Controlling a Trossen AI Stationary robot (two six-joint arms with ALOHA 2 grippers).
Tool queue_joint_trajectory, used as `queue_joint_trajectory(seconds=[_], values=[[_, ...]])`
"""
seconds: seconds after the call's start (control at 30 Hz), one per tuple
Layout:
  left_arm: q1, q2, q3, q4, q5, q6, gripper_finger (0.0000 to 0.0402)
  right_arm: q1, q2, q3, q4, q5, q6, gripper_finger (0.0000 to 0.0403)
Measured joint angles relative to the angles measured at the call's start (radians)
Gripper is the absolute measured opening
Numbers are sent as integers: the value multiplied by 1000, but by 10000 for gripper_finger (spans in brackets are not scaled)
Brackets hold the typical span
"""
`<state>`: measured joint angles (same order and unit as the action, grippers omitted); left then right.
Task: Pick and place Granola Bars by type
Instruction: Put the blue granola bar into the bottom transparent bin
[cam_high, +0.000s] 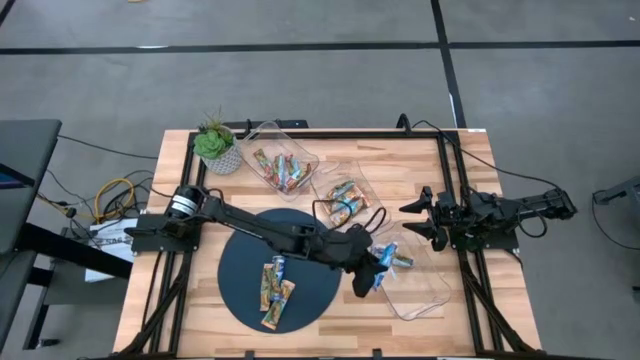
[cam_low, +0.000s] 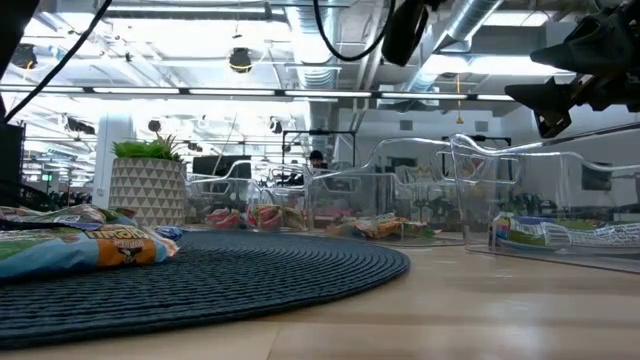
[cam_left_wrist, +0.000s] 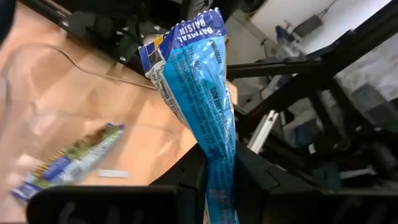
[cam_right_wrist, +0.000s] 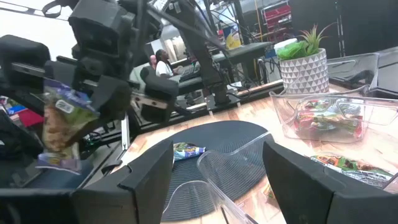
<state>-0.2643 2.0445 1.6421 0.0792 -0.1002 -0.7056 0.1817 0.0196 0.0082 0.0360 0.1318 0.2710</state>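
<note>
The blue granola bar in my left gripper will be released across the other blue bar (cam_high: 399, 260) (cam_left_wrist: 78, 157) that is lying in the nearest clear tray.
My left gripper (cam_high: 378, 272) reaches across the round dark mat (cam_high: 240, 262) to the near-right clear tray (cam_high: 425, 290) and is shut on a blue granola bar (cam_left_wrist: 202, 93). A second blue bar (cam_left_wrist: 68, 163) lies flat in that tray. A few more bars (cam_high: 275, 290) lie on the mat. Green and red bars (cam_high: 282, 170) fill the far tray, orange ones (cam_high: 345, 200) the middle tray. My right gripper (cam_right_wrist: 227, 180) waits open at the table's right side, touching nothing. My left gripper pinches the blue bar between its two fingers (cam_left_wrist: 252, 180) by the wrapper's lower end (cam_left_wrist: 219, 177). The rest of the bar sticks out past the fingertips. It is lifted clear above the near-right tray's left edge and hangs below the gripper (cam_right_wrist: 59, 124).
A potted plant (cam_high: 215, 148) stands at the far left corner of the table. Three clear trays stand in a slanting row from the far middle to the near right. Bare wood (cam_high: 300, 335) shows near the near edge. Cables run off the left side.
</note>
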Motion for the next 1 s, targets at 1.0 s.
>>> queue_joint_trajectory(seconds=[1.0], values=[[75,127,175,-171,-49,679,50,0,0,0,-1,0,0,244]])
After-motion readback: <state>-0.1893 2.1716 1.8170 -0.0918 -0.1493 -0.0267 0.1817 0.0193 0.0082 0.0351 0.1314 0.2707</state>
